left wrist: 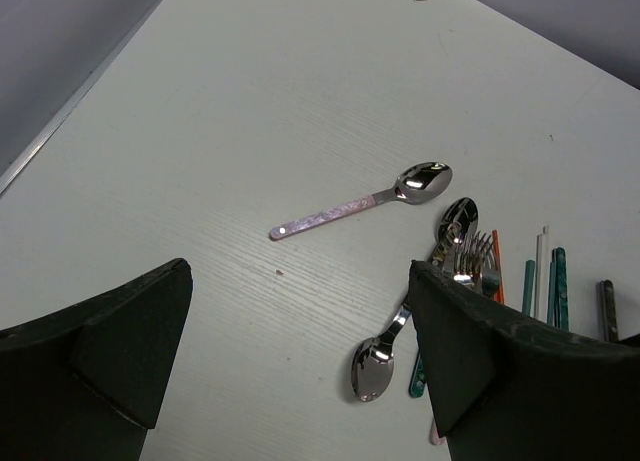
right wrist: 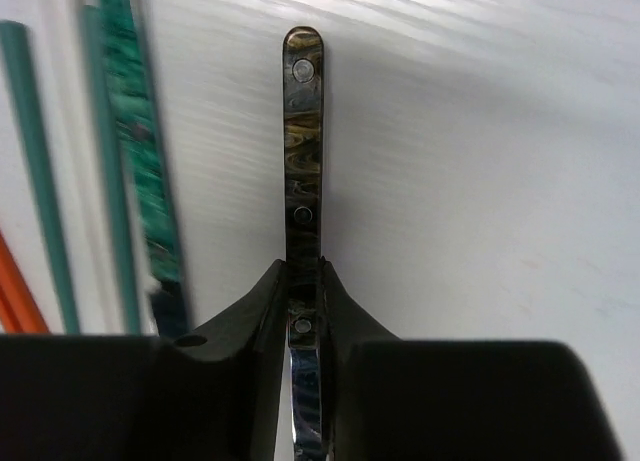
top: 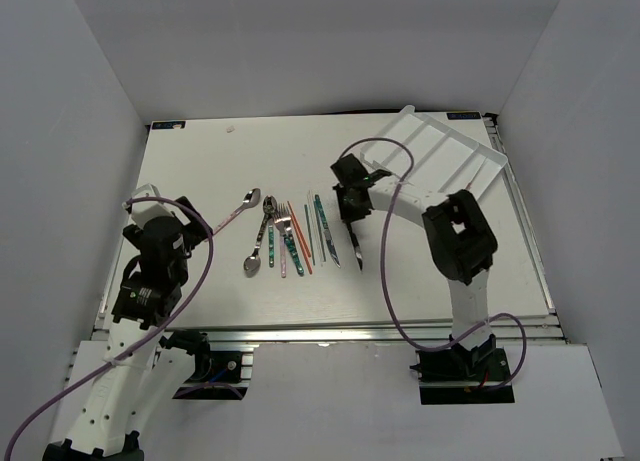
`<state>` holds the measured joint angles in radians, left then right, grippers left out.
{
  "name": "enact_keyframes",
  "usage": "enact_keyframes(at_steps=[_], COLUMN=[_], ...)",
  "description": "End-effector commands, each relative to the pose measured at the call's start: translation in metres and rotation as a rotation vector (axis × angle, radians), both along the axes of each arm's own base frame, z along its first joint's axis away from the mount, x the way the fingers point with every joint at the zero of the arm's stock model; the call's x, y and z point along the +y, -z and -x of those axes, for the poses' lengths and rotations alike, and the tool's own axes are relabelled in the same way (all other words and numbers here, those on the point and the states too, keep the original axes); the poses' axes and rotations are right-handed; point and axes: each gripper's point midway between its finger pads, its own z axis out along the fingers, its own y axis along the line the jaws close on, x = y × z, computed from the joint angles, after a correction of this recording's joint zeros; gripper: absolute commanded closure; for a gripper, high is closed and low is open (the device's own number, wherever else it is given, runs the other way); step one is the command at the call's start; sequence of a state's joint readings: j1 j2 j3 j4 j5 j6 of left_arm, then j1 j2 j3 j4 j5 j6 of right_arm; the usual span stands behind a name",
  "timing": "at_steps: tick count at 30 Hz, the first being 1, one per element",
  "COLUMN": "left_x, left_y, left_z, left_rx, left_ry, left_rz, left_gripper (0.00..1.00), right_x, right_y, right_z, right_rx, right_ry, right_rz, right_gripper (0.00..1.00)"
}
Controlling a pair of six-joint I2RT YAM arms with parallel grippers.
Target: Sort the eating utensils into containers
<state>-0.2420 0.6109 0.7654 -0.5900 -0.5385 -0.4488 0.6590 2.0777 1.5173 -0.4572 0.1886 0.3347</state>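
Observation:
Next, my right gripper lets go of the brown-handled knife beside the pink-handled knife in the white tray's end compartment [top: 461, 174].
The eating utensils [top: 285, 236] lie in a loose row mid-table: spoons, forks, teal-handled pieces and orange and green chopsticks. My right gripper [top: 350, 219] is down at the row's right end. In the right wrist view it [right wrist: 303, 271] is shut on the dark brown marbled handle of a knife [right wrist: 303, 131], with both fingers pressed against the handle's sides. The knife [top: 356, 253] is just lifted off the table. My left gripper [left wrist: 298, 271] hovers open and empty left of the row, near a steel spoon [left wrist: 375, 366]. The containers are the compartments of the white tray [top: 440, 151] at the back right.
A pink-handled spoon [left wrist: 360, 206] lies apart at the left of the row. Forks [left wrist: 470, 256] and chopsticks [left wrist: 540, 271] crowd the left gripper's right finger. A teal handle [right wrist: 140, 161] and a teal chopstick [right wrist: 40, 181] lie just left of the held knife. White walls enclose the table.

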Motion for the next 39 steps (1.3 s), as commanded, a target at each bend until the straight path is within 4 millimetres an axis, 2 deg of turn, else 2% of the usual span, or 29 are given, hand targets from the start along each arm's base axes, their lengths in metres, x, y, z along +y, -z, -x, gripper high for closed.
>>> enact_keyframes(at_steps=[1,2,3,5,6,8,9,10,11,12,13,14,15,16,17,19,20,24,29,35,39], left_x=[-0.004,-0.006,-0.006,-0.008,-0.008,-0.008,-0.007,-0.006,-0.006,-0.006,-0.006,-0.007,-0.008,-0.009,-0.01,-0.012,-0.012,-0.014,-0.015,-0.016,-0.015], left_y=[-0.009,-0.008,-0.009,-0.008,-0.008,-0.008,-0.008,-0.009,-0.009,-0.009,-0.008,-0.008,-0.008,-0.006,-0.006,-0.006,-0.005,-0.003,-0.002,0.001,0.002], left_z=[-0.001,-0.002,-0.001,-0.002,-0.002,-0.002,-0.002,-0.001,-0.001,-0.001,-0.001,-0.002,-0.002,-0.002,-0.002,-0.003,-0.003,-0.004,-0.006,-0.007,-0.007], left_rx=[-0.041,-0.04,-0.041,-0.038,-0.038,-0.037,-0.038,-0.039,-0.039,-0.039,-0.036,-0.036,-0.033,-0.03,-0.028,-0.028,-0.023,-0.014,-0.006,0.005,0.009], left_ry=[0.024,0.034,0.038,0.047,0.047,0.047,0.04,0.036,0.034,0.034,0.035,0.038,0.043,0.047,0.052,0.058,0.06,0.068,0.069,0.072,0.069], left_rz=[0.007,0.011,0.011,0.012,0.013,0.012,0.012,0.011,0.012,0.012,0.011,0.011,0.011,0.011,0.011,0.011,0.008,0.008,0.005,0.003,0.001], left_gripper=[0.02,0.02,0.02,0.02,0.02,0.02,0.02,0.02,0.02,0.02,0.02,0.02,0.02,0.02,0.02,0.02,0.02,0.02,0.02,0.02,0.02], right_x=[-0.036,-0.05,-0.076,-0.105,-0.13,-0.16,-0.188,-0.202,-0.214,-0.24,-0.253,-0.26,-0.288,-0.3,-0.307,-0.319,-0.323,-0.348,-0.355,-0.358,-0.369], right_y=[-0.062,-0.069,-0.072,-0.079,-0.084,-0.093,-0.102,-0.106,-0.103,-0.112,-0.113,-0.104,-0.102,-0.112,-0.099,-0.105,-0.092,-0.077,-0.06,-0.068,-0.072], right_z=[-0.026,-0.028,-0.039,-0.047,-0.057,-0.069,-0.081,-0.086,-0.093,-0.105,-0.11,-0.117,-0.122,-0.133,-0.138,-0.151,-0.153,-0.158,-0.156,-0.164,-0.169], right_rx=[-0.118,-0.141,-0.135,-0.153,-0.168,-0.198,-0.218,-0.222,-0.215,-0.234,-0.239,-0.222,-0.226,-0.248,-0.223,-0.23,-0.204,-0.192,-0.163,-0.182,-0.181], right_ry=[0.126,0.164,0.244,0.324,0.387,0.472,0.541,0.582,0.619,0.677,0.704,0.727,0.787,0.811,0.824,0.823,0.837,0.897,0.918,0.922,0.939], right_rz=[-0.12,-0.151,-0.197,-0.248,-0.261,-0.26,-0.261,-0.27,-0.27,-0.28,-0.286,-0.281,-0.275,-0.269,-0.254,-0.276,-0.262,-0.234,-0.232,-0.252,-0.254], right_gripper=[1.0,1.0,1.0,1.0,1.0,1.0,1.0,1.0,1.0,1.0,1.0,1.0,1.0,1.0,1.0,1.0,1.0,1.0,1.0,1.0,1.0])
